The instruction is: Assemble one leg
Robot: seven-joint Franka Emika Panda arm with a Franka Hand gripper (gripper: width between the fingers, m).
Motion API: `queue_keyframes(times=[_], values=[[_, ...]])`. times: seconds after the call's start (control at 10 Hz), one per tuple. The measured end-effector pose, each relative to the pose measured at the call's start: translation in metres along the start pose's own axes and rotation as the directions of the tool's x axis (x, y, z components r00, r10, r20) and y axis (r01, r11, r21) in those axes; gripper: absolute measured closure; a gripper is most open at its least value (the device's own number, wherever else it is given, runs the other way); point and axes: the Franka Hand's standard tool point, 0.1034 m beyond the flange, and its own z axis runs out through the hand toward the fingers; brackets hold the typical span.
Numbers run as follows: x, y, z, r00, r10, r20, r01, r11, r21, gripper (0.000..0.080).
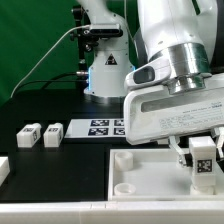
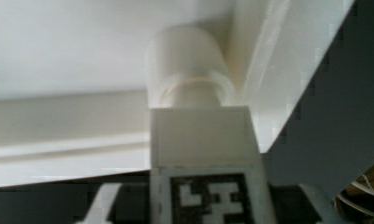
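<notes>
My gripper is holding the leg with the wrist tipped steeply, so I need to open it, leave the leg standing at the panel's corner and grab its top (image 1: 203, 143) from above.
My gripper (image 1: 203, 160) is shut on a leg (image 1: 203, 152), a small white block with a black-and-white tag facing the camera, held upright over the right end of the large flat white panel (image 1: 135, 172). In the wrist view the held leg (image 2: 205, 150) runs away from the camera, its rounded end (image 2: 189, 65) close to the panel's raised rim (image 2: 273, 70); whether it touches is unclear. Two more legs (image 1: 28, 134) (image 1: 52, 132) lie on the black table at the exterior view's left.
The marker board (image 1: 105, 127) lies behind the panel, partly hidden by my arm. A white part (image 1: 3, 168) sits at the exterior view's left edge. The robot base (image 1: 105, 70) stands at the back before a green curtain.
</notes>
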Motion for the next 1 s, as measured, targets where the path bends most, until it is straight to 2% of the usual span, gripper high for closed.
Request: queue_keyframes(times=[0.3, 0.5, 0.6, 0.7, 0.8, 1.0], values=[[0.0035, -0.0009, 0.0022, 0.999, 0.046, -0.011, -0.047, 0.996, -0.074, 0.0508], [0.0033, 0.0013, 0.0030, 0.999, 0.038, -0.017, -0.039, 0.996, -0.081, 0.0508], [0.0033, 0.0011, 0.0030, 0.999, 0.038, -0.017, -0.039, 0.996, -0.081, 0.0330], [0.0032, 0.0013, 0.0030, 0.999, 0.038, -0.017, -0.039, 0.996, -0.081, 0.0330], [0.0032, 0.0013, 0.0030, 0.999, 0.038, -0.017, -0.039, 0.996, -0.081, 0.0186], [0.0031, 0.0013, 0.0030, 0.999, 0.038, -0.017, -0.039, 0.996, -0.081, 0.0161]])
